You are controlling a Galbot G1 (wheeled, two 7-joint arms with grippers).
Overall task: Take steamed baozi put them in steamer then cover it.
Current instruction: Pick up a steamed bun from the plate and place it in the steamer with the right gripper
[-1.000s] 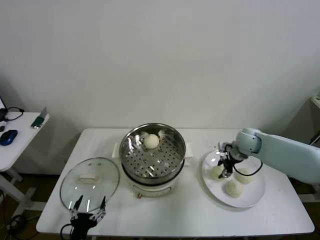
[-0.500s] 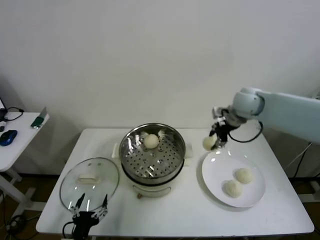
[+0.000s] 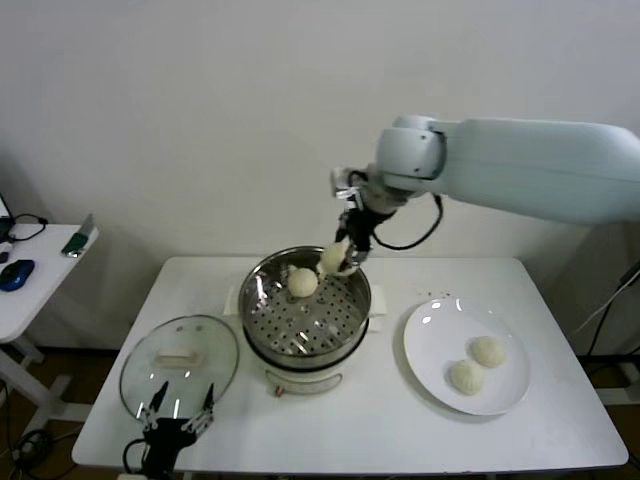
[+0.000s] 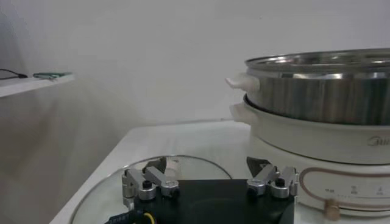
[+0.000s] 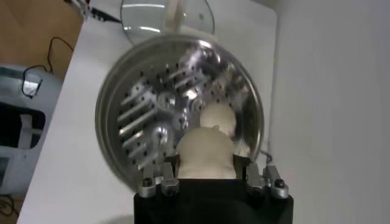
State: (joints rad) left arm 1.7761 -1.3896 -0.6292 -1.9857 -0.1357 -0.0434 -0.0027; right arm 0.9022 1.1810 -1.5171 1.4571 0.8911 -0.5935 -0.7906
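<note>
My right gripper should release the baozi, now held above the steamer's far rim, on the steamer's perforated tray [image 3: 275, 306] [image 5: 192, 83], between the baozi there and the glass cover.
My right gripper [image 3: 342, 256] is shut on a cream-white baozi [image 3: 334, 258] and holds it above the far right rim of the steamer [image 3: 304, 345]; the wrist view shows this baozi [image 5: 206, 153] between the jaws over the perforated tray [image 5: 152, 115]. One baozi [image 3: 303, 282] lies in the steamer at the back; it also shows in the right wrist view [image 5: 219, 117]. Two baozi [image 3: 488, 350] [image 3: 465, 376] lie on the white plate [image 3: 430, 335]. The glass cover [image 3: 180, 365] lies on the table at the left. My left gripper [image 3: 177, 420] is open, low at the cover's near edge.
A side table [image 3: 25, 290] with a blue mouse [image 3: 15, 273] stands at the far left. The table's front edge runs close below the cover and plate. In the left wrist view the steamer [image 4: 323, 109] stands just beyond the cover [image 4: 116, 182].
My right gripper lifted a baozi off the plate and carried it left to above the steamer. The plate went from three baozi to two. The left arm has stayed put.
</note>
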